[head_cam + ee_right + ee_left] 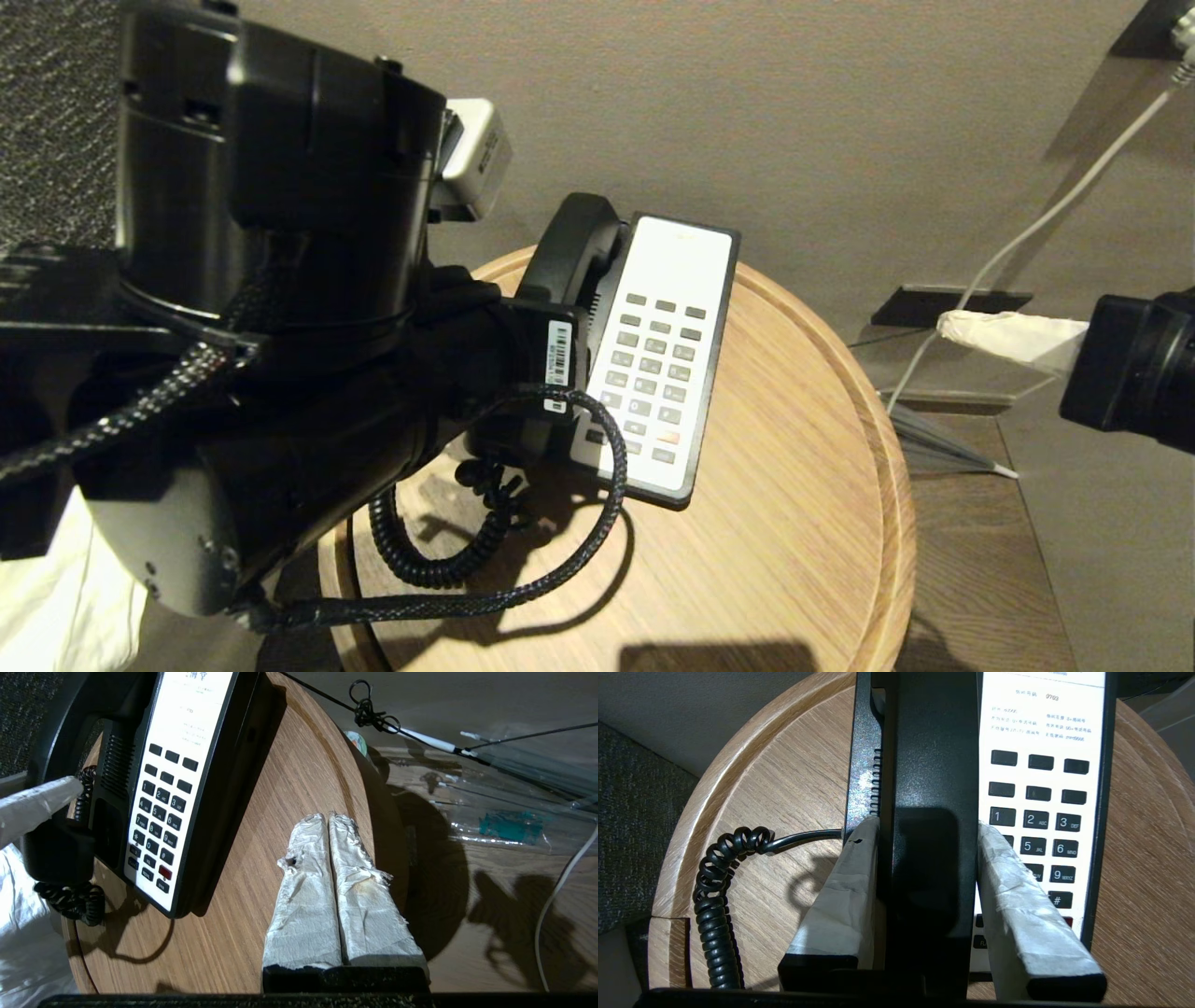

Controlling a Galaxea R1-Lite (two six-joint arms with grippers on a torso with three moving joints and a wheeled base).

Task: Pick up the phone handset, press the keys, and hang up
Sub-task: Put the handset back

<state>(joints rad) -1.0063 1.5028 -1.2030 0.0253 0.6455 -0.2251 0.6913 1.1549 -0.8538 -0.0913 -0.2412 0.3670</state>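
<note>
Next, my left gripper puts the phone handset down in the cradle (pixel 562 323) (pixel 932 816) beside the white keypad.
The phone handset (pixel 929 765), glossy black, runs along the left side of the phone base (pixel 1041 812). My left gripper (pixel 927 826) is shut on it, one white-taped finger on each side of its middle. In the head view my left arm hides that grip, and only the handset's top end (pixel 574 247) shows beside the white keypad (pixel 658 359). I cannot tell whether the handset rests in its cradle. Its coiled cord (pixel 439 560) loops on the table. My right gripper (pixel 327 819) is shut and empty, over the wood to the right of the base.
The phone stands on a round wooden table (pixel 794 513) with a raised rim, close to the wall. A white cable (pixel 1046 215) and clear plastic bags (pixel 509 826) lie on the floor to the right. White cloth (pixel 56 597) sits at the lower left.
</note>
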